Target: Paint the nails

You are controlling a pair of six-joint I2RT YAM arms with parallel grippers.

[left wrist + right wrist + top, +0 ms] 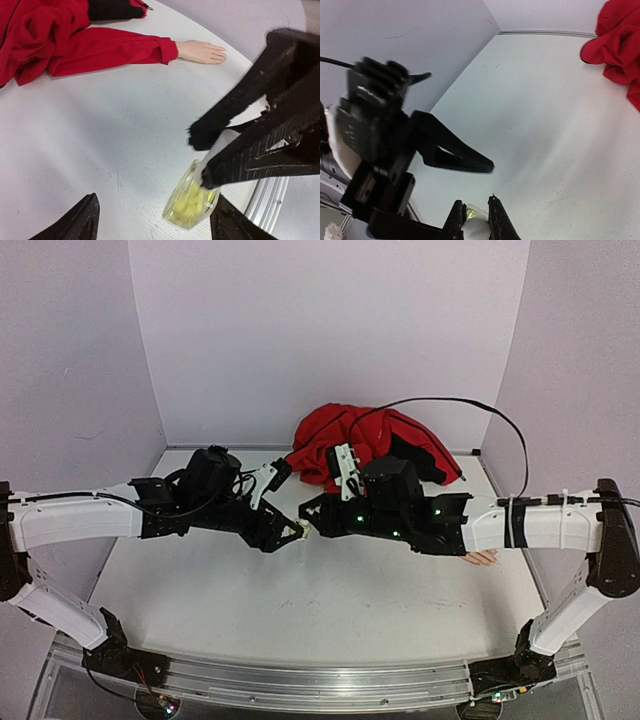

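Note:
The bottle will go down by its white cap on the bare table (394, 582) between the mannequin hand and metal rail, set there by my right gripper.
The pale mannequin hand (200, 51) sticks out of a red jacket sleeve (115, 47) and lies flat on the table. Its nails are too small to make out. In the top view only its fingers (482, 558) show, below my right arm. My right gripper (476, 220) is shut on the white cap (476, 231) of a small clear yellowish bottle (192, 200) and holds it tilted. My left gripper (155, 220) is wide open around the bottle, which sits close to its right finger (225, 222). Both grippers meet mid-table (303, 528).
The red jacket (350, 440) lies bunched at the back of the white table (300, 610), with a black cable (500, 425) looping over it. Purple walls enclose the back and sides. A metal rail (320, 680) runs along the near edge.

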